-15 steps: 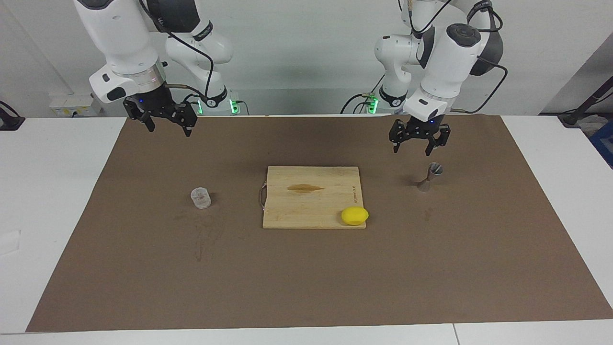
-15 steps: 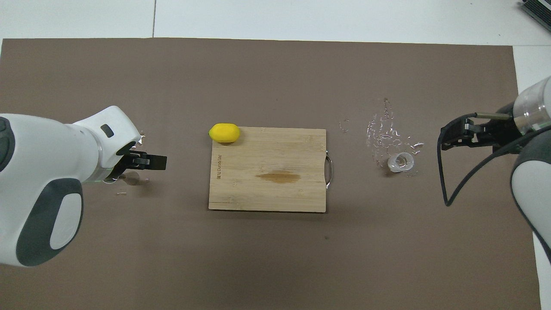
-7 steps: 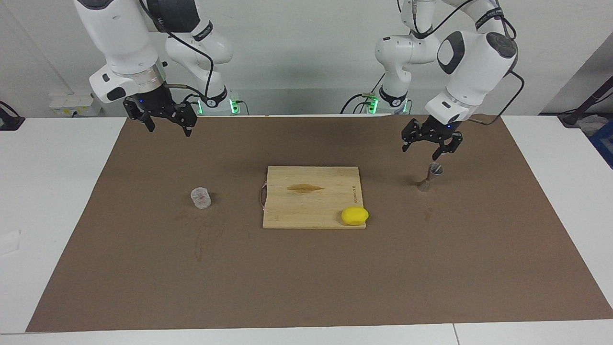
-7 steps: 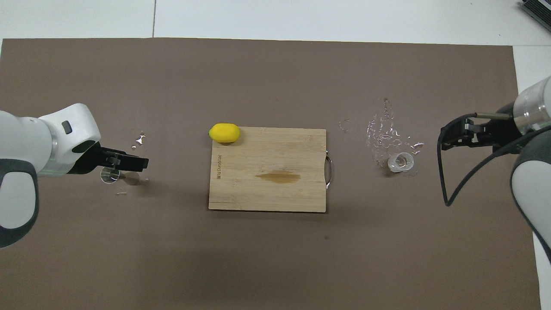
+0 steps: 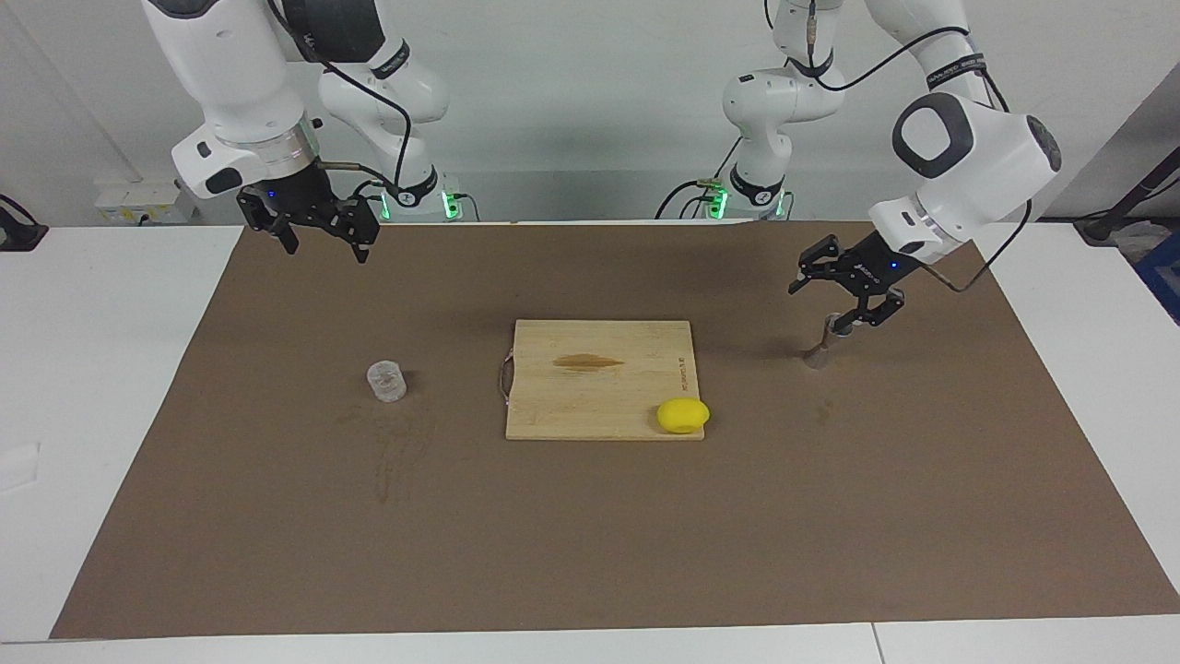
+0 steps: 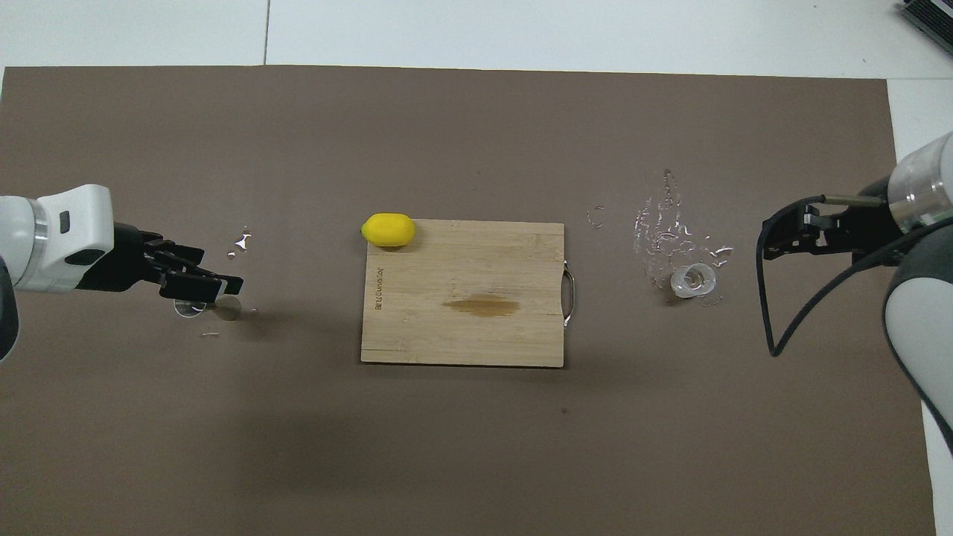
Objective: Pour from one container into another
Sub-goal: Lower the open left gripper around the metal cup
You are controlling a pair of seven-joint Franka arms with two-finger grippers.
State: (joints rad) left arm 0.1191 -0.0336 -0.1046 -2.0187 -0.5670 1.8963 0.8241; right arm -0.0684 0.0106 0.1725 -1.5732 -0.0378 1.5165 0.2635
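Note:
I will close my left gripper around the upper half (image 6: 189, 309) of the silvery hourglass jigger, with its fingers on opposite sides.
The small clear cup (image 5: 386, 381) (image 6: 693, 280) stands upright on the brown mat toward the right arm's end of the table, with wet splashes around it. The silvery hourglass jigger (image 5: 820, 349) (image 6: 223, 307) stands upright toward the left arm's end. My left gripper (image 5: 825, 309) (image 6: 220, 269) is open and tilted sideways just above the jigger's rim, one finger close beside the rim; I cannot tell whether it touches. My right gripper (image 5: 318, 235) (image 6: 765, 240) waits open in the air over the mat's edge by the robots, holding nothing.
A wooden cutting board (image 5: 599, 378) (image 6: 461, 327) with a brown stain lies mid-table between cup and jigger. A yellow lemon (image 5: 683, 415) (image 6: 388, 229) sits at the board's corner farthest from the robots, toward the jigger. Water spots (image 6: 659, 223) lie beside the cup.
The left arm has swung outward toward its end of the table, and its gripper has tilted sideways and come down to the jigger's rim. The right arm, cup and jigger have not moved.

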